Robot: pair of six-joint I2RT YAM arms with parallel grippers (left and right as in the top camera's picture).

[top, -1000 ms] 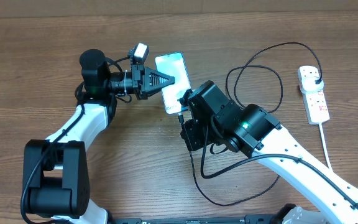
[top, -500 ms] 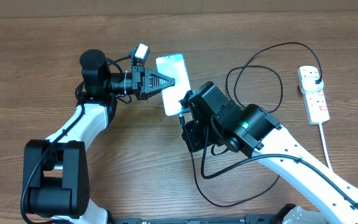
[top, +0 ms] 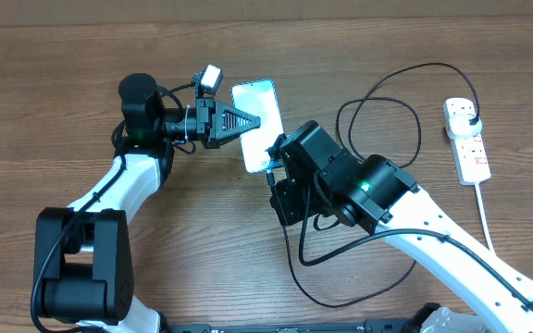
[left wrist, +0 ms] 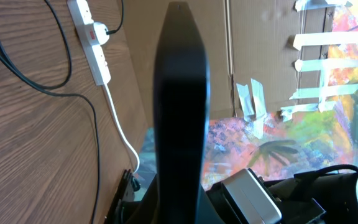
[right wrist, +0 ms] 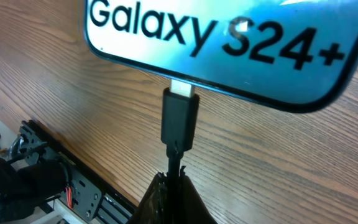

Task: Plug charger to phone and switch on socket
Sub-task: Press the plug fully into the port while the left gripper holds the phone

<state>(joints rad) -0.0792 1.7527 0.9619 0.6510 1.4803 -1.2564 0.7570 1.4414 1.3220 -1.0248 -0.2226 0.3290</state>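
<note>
I can see the connector's metal tip outside the phone while my right gripper holds the cable behind it. Next, I grip the connector's body [right wrist: 179,121] and push it in.
My left gripper [top: 245,121] is shut on the side edge of the phone [top: 257,122] and holds it off the table. In the left wrist view the phone shows edge-on as a dark upright slab [left wrist: 180,112]. My right gripper [top: 273,173] is shut on the charger cable just behind its connector [right wrist: 179,118]. The connector's metal tip sits at the phone's bottom edge [right wrist: 229,56], by the "Galaxy S24+" text; its metal still shows outside the phone, so it is not fully in. The black charger cable [top: 391,88] loops to its plug [top: 470,115] in the white socket [top: 471,148] at the far right.
The socket's thick white cord [top: 485,217] runs toward the table's front right. Slack charger cable lies in a loop [top: 340,287] under the right arm. The left wrist view also shows the socket [left wrist: 92,50] and, beyond the table edge, a taped, painted board [left wrist: 303,124].
The phone and left gripper have barely moved. The right gripper and connector stay at the phone's bottom edge.
</note>
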